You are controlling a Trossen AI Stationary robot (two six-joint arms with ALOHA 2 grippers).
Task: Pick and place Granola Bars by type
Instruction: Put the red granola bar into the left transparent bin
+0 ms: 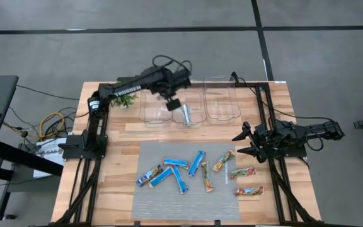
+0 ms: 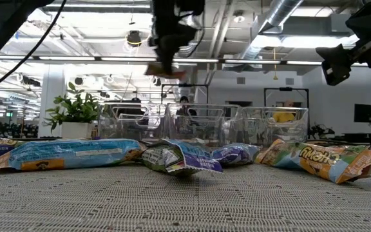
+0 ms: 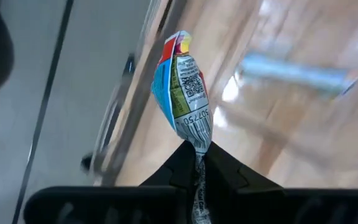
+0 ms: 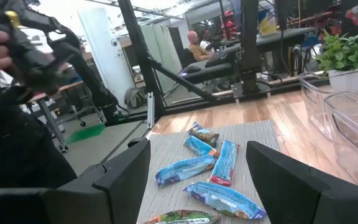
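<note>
I need to use my left gripper to let go of the blue bar, now held over the clear bins, in the empty clear bin (image 1: 159, 118) that is closest to the potted green plant.
Several granola bars lie flat on the grey mat (image 1: 184, 208): blue ones (image 1: 180, 169) to the left, tan ones (image 1: 241, 172) to the right, also seen in the low view (image 2: 63, 154) (image 2: 321, 158). My left gripper (image 1: 173, 104) is over the clear bins at the far side, shut on a blue bar (image 3: 182, 87). Another blue bar (image 1: 184, 115) lies in the middle bin (image 1: 197, 120). My right gripper (image 1: 241, 142) hangs open above the mat's right edge, with the bars (image 4: 210, 165) ahead of it. My left gripper pinches the blue bar around its middle (image 3: 197, 146) between its two fingers (image 3: 229, 171), coming from above and pointing down. The bar is lifted clear and lies crosswise between the fingertips above the bins, its printed back turned toward the wrist camera.
Three clear bins stand in a row along the far side: left (image 1: 155, 108), middle, right (image 1: 222, 104). A potted green plant (image 1: 123, 99) sits left of them. Black frame rails run down both table sides (image 1: 84, 183) (image 1: 282, 189). People show in the room beyond (image 4: 197, 43).
</note>
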